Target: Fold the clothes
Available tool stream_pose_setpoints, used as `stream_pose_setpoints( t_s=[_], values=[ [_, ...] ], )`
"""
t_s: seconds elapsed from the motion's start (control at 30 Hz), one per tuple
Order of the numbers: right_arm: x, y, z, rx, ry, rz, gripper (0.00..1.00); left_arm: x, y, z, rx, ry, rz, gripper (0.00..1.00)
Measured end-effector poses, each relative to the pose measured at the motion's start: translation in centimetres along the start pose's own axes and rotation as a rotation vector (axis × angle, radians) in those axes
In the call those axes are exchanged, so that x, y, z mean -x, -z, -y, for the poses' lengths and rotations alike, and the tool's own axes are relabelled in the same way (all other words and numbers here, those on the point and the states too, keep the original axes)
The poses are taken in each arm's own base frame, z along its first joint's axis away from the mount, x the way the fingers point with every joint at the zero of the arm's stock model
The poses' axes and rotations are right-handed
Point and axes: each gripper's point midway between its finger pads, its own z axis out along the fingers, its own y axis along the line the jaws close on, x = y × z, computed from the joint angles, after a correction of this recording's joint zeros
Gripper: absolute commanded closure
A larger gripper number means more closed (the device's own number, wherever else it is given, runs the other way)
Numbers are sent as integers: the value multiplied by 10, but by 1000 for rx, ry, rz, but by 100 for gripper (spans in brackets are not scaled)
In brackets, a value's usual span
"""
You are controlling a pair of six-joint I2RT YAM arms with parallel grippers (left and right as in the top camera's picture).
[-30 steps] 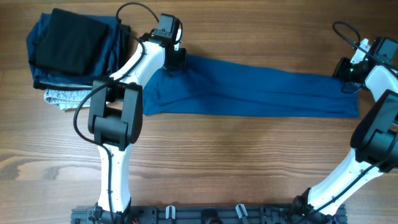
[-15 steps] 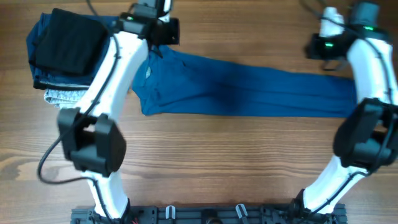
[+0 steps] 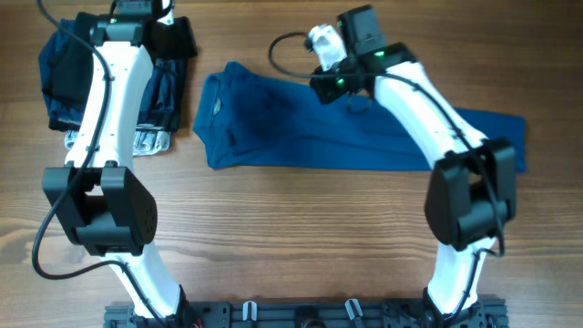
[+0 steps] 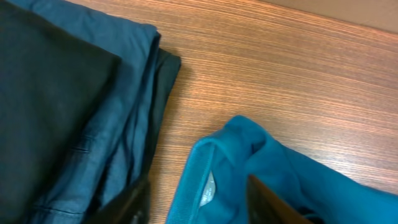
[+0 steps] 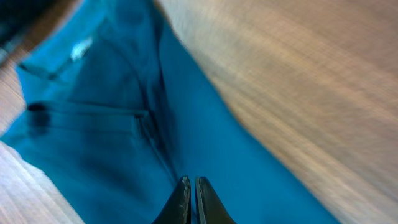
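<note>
I can see the sleeve lying folded over the T-shirt beyond the shut fingers of my right gripper, so I should open that gripper, pinch the hem's inner corner point(image 5: 142, 116) and draw it toward the front.
The clothes, a medium-blue T-shirt point(image 3: 291, 128), lie stretched flat from the table's middle left to its right end. The collar end, with its small label point(image 4: 209, 186), points left. My left gripper point(image 3: 173, 41) hovers open at the right edge of a folded pile, left of and behind the collar. In the left wrist view its fingers point(image 4: 134, 199) stand apart at the lower edge, raised well clear of the T-shirt point(image 4: 298, 180). My right gripper point(image 3: 351, 91) is shut over the upper middle of the shirt. In the blurred right wrist view its tips point(image 5: 191, 183) are pressed together above the blue fabric point(image 5: 106, 143), with no cloth visibly pinched.
A pile of folded garments fills the far left corner: a black piece point(image 4: 43, 93) on top, dark navy ones point(image 3: 55, 55) beneath, and a light grey speckled one point(image 3: 146, 141) at its front. Bare wooden table point(image 3: 301, 228) runs in front of the shirt.
My left gripper has opened, let go of the collar end and pulled back left over the pile. My right arm has swept left from the shirt's right end to its middle, still shut.
</note>
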Motion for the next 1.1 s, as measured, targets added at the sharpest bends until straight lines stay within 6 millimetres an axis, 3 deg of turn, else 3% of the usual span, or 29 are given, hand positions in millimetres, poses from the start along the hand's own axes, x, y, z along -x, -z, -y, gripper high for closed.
stream_pose_setpoints(
  t_s=[0.03, 0.1, 0.2, 0.23, 0.27, 0.3, 0.37, 0.5, 0.87, 0.93, 1.1],
  values=[
    [-4, -7, -2, 3, -1, -16, 96, 0, 0, -1, 1, 0, -1, 0],
    [-14, -23, -7, 15, -4, -55, 93, -2, 0, -1, 2, 0, -8, 0],
    [-25, -38, -15, 32, -9, -92, 75, -3, 0, -1, 2, 0, -11, 0],
    [-26, -40, -19, 37, 1, -95, 59, -3, 0, -1, 2, 0, -11, 0],
    [-26, -42, -23, 43, 10, -98, 32, -3, 0, -1, 2, 0, -11, 0],
    [-26, -43, -26, 47, 16, -98, 25, -3, 0, -1, 2, 0, -11, 0],
    [-26, -44, -35, 56, 38, -103, 25, -3, 0, -1, 2, 0, -11, 0],
    [-26, -45, -43, 88, 6, -102, 35, -3, 0, -1, 2, 0, -11, 0],
    [-14, -45, -49, 136, 374, -29, 44, -3, 0, -1, 2, 0, -12, 0],
    [-10, -47, -50, 136, 413, -7, 51, -3, 0, -1, 2, 0, -11, 0],
    [-9, -57, -50, 154, 455, 13, 51, -3, 0, -1, 2, 0, -11, 0]
  ],
)
